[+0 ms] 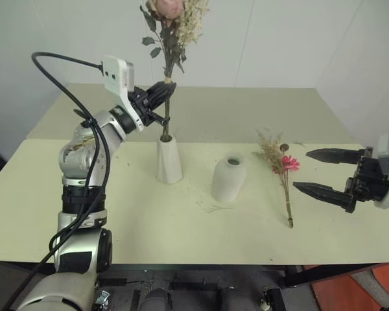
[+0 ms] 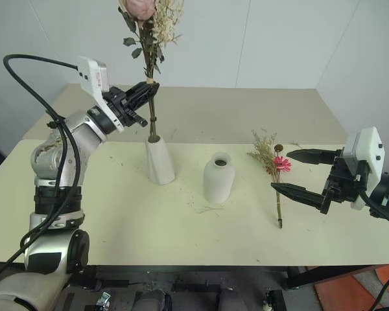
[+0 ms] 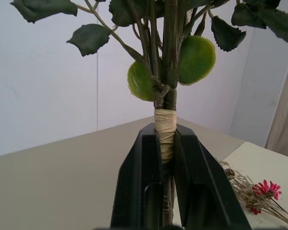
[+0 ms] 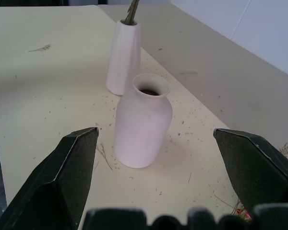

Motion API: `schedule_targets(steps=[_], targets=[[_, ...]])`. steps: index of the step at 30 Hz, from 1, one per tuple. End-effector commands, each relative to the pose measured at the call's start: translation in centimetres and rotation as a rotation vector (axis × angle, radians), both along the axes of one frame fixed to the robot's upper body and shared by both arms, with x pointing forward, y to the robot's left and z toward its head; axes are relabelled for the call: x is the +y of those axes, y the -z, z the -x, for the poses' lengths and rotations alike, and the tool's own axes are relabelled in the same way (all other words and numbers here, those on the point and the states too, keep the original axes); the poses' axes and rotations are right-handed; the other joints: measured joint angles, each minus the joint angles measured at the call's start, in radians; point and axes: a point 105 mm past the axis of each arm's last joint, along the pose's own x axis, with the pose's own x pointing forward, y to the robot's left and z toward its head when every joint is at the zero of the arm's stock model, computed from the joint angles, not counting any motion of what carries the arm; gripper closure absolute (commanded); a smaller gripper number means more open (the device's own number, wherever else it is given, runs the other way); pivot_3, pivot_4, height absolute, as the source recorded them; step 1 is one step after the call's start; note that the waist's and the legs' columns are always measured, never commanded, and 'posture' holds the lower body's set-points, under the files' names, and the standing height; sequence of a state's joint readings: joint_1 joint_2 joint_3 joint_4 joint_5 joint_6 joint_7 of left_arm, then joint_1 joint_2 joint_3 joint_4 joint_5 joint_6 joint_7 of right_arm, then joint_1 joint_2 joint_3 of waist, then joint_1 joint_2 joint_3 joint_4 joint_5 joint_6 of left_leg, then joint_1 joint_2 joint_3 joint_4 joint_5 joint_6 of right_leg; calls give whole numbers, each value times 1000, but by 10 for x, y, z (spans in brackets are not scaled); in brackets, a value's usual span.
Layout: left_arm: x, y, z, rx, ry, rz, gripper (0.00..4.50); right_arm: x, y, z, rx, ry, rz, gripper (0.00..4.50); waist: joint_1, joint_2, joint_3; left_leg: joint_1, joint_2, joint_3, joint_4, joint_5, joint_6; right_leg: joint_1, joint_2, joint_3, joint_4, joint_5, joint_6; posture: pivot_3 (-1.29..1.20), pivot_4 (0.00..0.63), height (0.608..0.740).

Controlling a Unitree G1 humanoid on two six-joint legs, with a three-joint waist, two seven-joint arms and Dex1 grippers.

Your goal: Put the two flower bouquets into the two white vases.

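Next, my left gripper releases the rose bouquet deep inside the tall tapered white vase [image 1: 168, 157], the one standing beside the shorter rounded one.
My left gripper [image 1: 165, 91] is shut on the stem of the rose bouquet [image 1: 170, 26], which stands upright with its lower stem inside the mouth of the tall tapered white vase [image 1: 169, 161]. In the left wrist view the fingers [image 3: 141, 187] clamp the taped stem [image 3: 165, 129]. The shorter rounded white vase [image 1: 229, 179] stands empty to its right. The thin dried bouquet with a pink daisy [image 1: 284, 172] lies flat on the table further right. My right gripper [image 1: 318, 171] hovers open just right of that bouquet, holding nothing.
The cream table [image 1: 181, 220] carries scattered dried bits around the vases. A second beige table surface [image 1: 246, 110] lies behind, against a white wall. Cables loop over my left arm.
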State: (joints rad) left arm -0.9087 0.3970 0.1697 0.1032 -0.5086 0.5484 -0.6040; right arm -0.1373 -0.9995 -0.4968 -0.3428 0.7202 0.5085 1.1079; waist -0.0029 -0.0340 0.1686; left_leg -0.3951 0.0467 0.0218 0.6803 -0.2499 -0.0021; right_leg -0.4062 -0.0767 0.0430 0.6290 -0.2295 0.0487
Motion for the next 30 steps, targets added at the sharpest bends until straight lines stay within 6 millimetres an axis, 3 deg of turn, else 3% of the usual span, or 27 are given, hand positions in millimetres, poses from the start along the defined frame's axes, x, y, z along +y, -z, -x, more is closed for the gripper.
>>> schedule_targets(steps=[1, 30], targets=[[-2, -10, 7, -53, 2, -20, 4406, 0, -11, 1, -55, -3, 9, 0, 0, 0, 0, 0, 0, 0, 0, 0, 0, 0, 0, 0, 0, 0, 0, 0, 150, 740], [3, 39, 7, 86, -48, -76, 4406, -2, -6, -2, -51, 12, 24, 0, -1, 0, 0, 0, 0, 0, 0, 0, 0, 0, 0, 0, 0, 0, 0, 0, 150, 740]])
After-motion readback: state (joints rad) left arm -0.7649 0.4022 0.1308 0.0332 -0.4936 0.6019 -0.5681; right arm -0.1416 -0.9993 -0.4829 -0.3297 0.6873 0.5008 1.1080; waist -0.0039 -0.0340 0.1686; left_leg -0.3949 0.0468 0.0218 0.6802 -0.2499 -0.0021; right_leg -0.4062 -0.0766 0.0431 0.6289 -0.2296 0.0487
